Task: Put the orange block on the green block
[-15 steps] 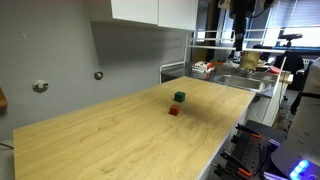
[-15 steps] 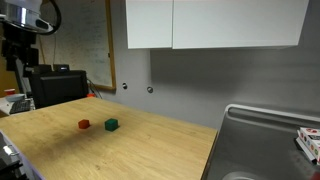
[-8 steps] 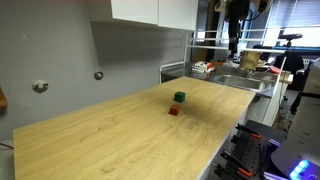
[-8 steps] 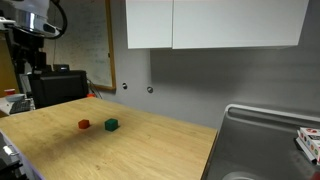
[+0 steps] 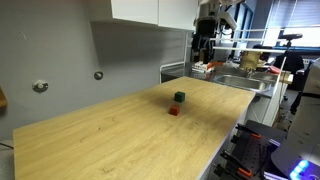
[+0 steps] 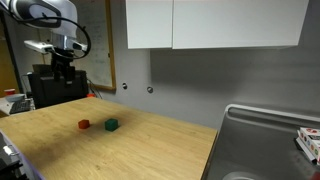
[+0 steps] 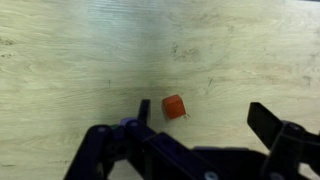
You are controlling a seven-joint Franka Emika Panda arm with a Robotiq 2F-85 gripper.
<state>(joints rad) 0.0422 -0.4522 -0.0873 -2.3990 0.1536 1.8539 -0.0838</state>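
The orange block belongs on the green block. So my gripper will next move down to it and close on its opposite sides [image 5: 174,111] [image 7: 174,107].
The orange block [image 5: 173,111] [image 6: 84,124] is a tiny red-orange cube on the wooden tabletop [image 5: 120,135]. The green block [image 5: 179,97] [image 6: 111,125] is a dark green cube of the same size, close beside it. My gripper [image 5: 203,55] [image 6: 63,68] hangs high above the table in both exterior views, well clear of both blocks. In the wrist view the gripper [image 7: 205,118] is open and empty, and the orange block [image 7: 174,107] lies on the wood far below, near the left finger. The green block is partly hidden behind the left finger.
A metal sink [image 6: 265,140] with a rack of items [image 5: 225,68] is at one end of the table. A grey wall [image 6: 190,80] with white cabinets [image 6: 215,22] runs behind it. A dark monitor [image 6: 55,85] stands off the other end.
The arm has swung in over the table toward the blocks, and the gripper has come lower. The blocks have not moved.
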